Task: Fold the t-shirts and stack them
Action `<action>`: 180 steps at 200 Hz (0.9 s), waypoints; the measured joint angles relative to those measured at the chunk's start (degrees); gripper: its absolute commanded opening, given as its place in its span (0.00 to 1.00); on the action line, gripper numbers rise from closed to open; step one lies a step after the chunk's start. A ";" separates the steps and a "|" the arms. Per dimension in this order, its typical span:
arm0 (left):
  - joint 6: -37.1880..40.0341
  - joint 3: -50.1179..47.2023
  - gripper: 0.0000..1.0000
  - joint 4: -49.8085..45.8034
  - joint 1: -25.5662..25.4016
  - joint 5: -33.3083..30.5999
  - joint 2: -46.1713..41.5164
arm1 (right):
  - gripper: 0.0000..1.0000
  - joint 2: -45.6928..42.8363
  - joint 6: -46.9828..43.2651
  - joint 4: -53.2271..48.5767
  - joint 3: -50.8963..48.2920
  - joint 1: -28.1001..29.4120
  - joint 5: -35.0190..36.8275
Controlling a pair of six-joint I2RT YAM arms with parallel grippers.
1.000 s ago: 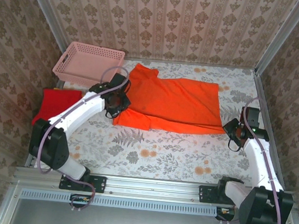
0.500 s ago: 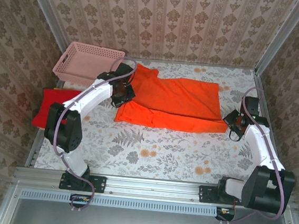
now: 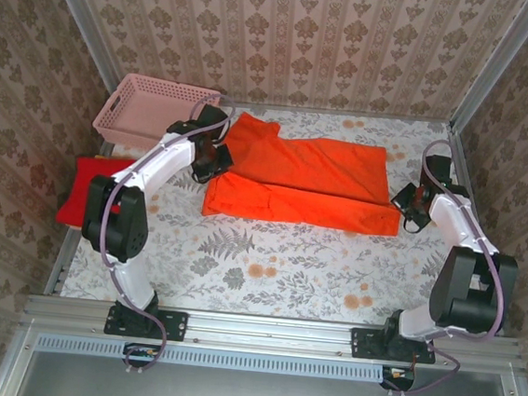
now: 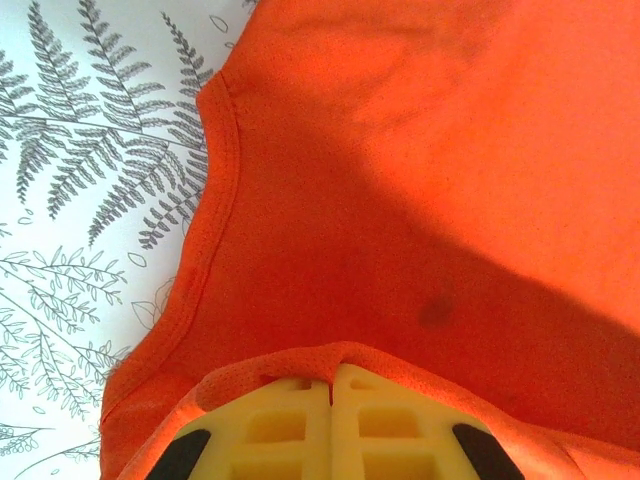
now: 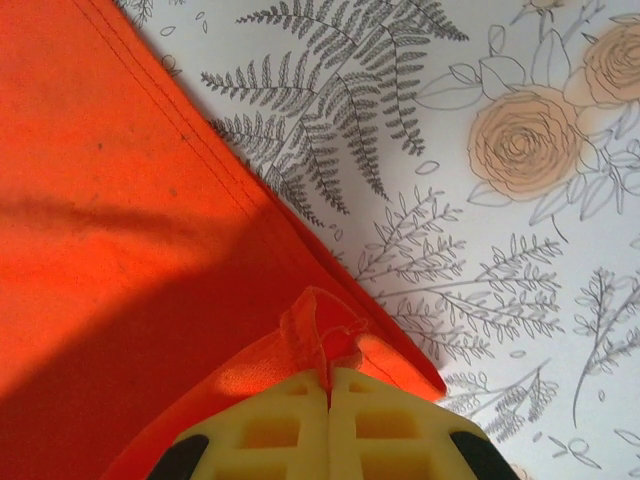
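Note:
The robot's right gripper should release the pinched corner on the orange t-shirt [image 3: 386, 202], at the near end of the shirt's fold line.
A bright orange t-shirt [image 3: 303, 178] lies spread across the middle of the floral table, its near edge folded back over itself. My left gripper [image 3: 213, 163] is shut on the shirt's left edge; the cloth [image 4: 420, 200] drapes over its yellow fingertips [image 4: 290, 410]. My right gripper [image 3: 410, 202] is shut on the shirt's right corner, a pinch of hem [image 5: 325, 330] bunched between its fingertips [image 5: 380, 420]. A deeper red t-shirt [image 3: 92, 186] lies folded at the left edge of the table.
A pink lattice basket [image 3: 153, 111] stands at the back left, just behind my left arm. Patterned walls close in the table on three sides. Bare floral tabletop [image 3: 276, 265] runs along the near side.
Both grippers have carried the shirt's near edge away from me, towards the back. The fold now lies over the shirt and the orange shape is narrower front to back.

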 measured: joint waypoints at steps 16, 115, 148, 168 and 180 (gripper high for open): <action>0.00 0.00 0.00 0.04 -0.07 0.70 0.87 | 0.00 1.79 -0.46 0.02 1.05 0.02 -0.09; 0.00 -0.17 0.00 1.75 -0.07 1.40 4.66 | 0.00 10.40 -2.56 1.60 4.44 0.28 -0.55; 0.00 -1.75 0.00 1.81 0.28 0.94 4.63 | 0.00 12.04 -3.69 2.03 6.16 1.18 -0.57; -0.02 -2.91 0.00 1.79 0.76 0.52 4.63 | 0.00 12.98 -4.04 2.21 6.99 1.53 -0.57; -0.02 -3.23 0.00 1.77 1.01 0.50 4.63 | 0.00 13.86 -4.50 2.47 7.48 1.66 -0.57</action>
